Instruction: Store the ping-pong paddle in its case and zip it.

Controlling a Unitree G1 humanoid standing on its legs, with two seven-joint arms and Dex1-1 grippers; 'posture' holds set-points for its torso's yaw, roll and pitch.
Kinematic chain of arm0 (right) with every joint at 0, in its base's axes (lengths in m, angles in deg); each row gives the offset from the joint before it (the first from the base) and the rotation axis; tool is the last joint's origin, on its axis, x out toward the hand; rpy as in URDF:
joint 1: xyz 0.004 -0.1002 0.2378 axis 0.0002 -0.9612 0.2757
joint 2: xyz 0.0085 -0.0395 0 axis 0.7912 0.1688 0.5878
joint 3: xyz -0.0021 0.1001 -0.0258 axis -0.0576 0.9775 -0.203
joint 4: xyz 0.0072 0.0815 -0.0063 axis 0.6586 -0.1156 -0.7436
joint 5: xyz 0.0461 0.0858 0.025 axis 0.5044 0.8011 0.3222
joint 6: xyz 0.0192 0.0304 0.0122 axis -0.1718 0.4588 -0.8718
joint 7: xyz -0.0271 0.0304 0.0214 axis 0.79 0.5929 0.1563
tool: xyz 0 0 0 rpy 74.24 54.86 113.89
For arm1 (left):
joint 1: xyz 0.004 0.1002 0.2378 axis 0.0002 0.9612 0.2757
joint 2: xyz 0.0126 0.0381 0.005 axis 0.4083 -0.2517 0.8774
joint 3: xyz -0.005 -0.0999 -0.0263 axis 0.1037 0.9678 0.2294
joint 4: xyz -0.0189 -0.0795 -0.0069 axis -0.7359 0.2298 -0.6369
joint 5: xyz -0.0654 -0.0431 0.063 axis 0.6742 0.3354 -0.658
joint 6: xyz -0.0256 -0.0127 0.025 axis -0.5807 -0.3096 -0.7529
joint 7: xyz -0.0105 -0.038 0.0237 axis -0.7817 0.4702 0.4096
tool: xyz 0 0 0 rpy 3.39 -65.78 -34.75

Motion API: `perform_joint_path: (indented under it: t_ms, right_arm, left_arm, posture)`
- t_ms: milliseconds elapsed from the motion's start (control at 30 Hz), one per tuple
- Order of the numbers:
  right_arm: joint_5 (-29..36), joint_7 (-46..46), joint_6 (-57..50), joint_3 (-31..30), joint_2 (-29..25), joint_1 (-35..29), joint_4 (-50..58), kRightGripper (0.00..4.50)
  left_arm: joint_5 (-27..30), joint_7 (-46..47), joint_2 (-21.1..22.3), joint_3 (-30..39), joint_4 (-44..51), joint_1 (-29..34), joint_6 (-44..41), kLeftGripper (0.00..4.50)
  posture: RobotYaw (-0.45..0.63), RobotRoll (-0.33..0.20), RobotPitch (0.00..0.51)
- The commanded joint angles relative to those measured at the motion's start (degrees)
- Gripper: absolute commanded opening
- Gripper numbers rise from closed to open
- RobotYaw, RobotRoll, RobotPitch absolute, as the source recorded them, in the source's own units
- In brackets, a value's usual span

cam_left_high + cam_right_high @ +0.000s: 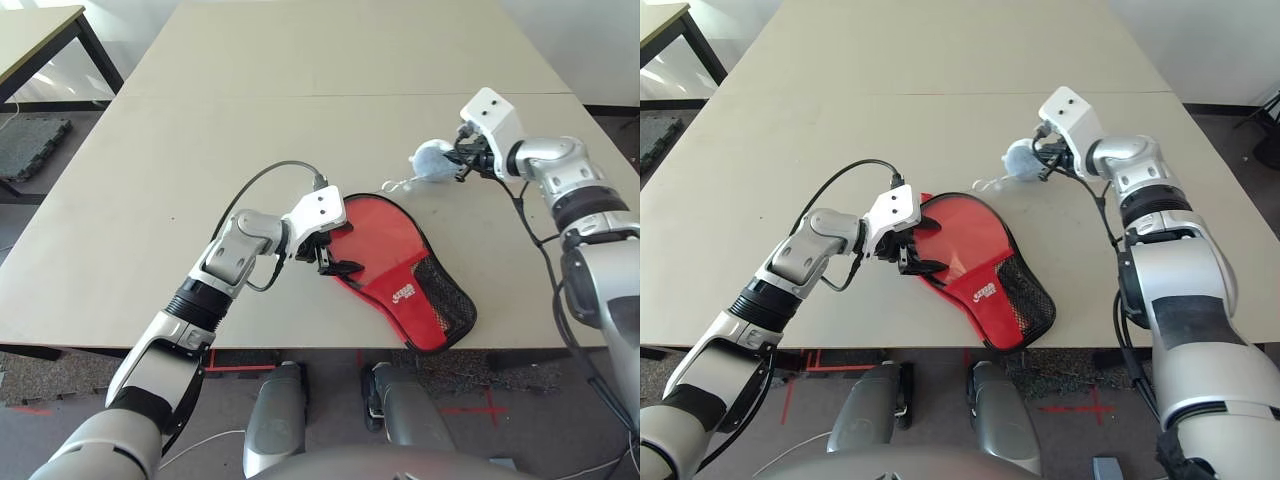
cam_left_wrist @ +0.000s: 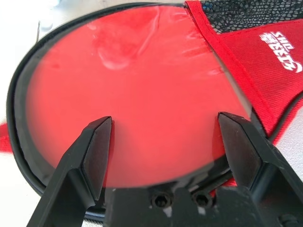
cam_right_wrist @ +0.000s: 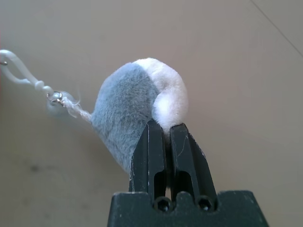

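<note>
My right gripper is to let go of the grey fluffy plush charm on the table (image 1: 541,307) beside the case's black mesh pocket, near the front edge.
The case (image 1: 408,292) lies near the table's front edge, red fabric with a black-edged zipper, a white logo and a black mesh pocket (image 1: 447,295). The ping-pong paddle's (image 1: 380,235) smooth red face (image 2: 142,85) shows in the case's round part; its handle is hidden under the logo panel. My left gripper (image 1: 338,258) is open at the case's left rim, one finger (image 2: 94,146) on each side over the red face. My right gripper (image 1: 462,160) is raised above the table behind the case, shut on a pale grey fluffy plush charm with a white clip (image 3: 19,71).
The beige table (image 1: 200,150) stretches far back, with a seam across it. Its front edge runs just below the case. A second table (image 1: 40,30) and a black floor mat (image 1: 30,140) are off to the back left. A black cable (image 1: 265,175) loops above my left wrist.
</note>
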Motion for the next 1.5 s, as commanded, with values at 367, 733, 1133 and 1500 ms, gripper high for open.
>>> perform_joint_path:
  t_ms: [367,733,1133,1500]
  right_arm:
    - [4.71,18.35,-8.67,2.82,-7.73,-7.73,12.21,0.02]
    - [10.10,23.30,-21.85,4.70,-13.21,-19.80,33.76,0.02]
    - [14.99,31.88,-31.22,3.32,-21.14,-26.49,46.74,0.02]
    - [17.01,41.03,-35.87,0.33,-27.49,-32.21,54.10,0.02]
  left_arm:
    - [-0.87,-0.29,-0.54,-1.65,-2.03,1.96,-0.38,4.50]
    - [-2.07,0.99,-2.18,-2.07,-5.19,0.81,-0.58,4.50]
    - [-2.46,0.81,-1.91,-2.11,-5.75,0.88,-0.89,4.50]
    - [-2.31,0.71,-1.96,-2.26,-5.04,1.42,-1.24,4.50]
  posture:
    - [0.04,0.000,0.115]
    - [0.01,0.000,0.119]
    - [0.01,0.000,0.128]
    - [0.01,0.000,0.135]
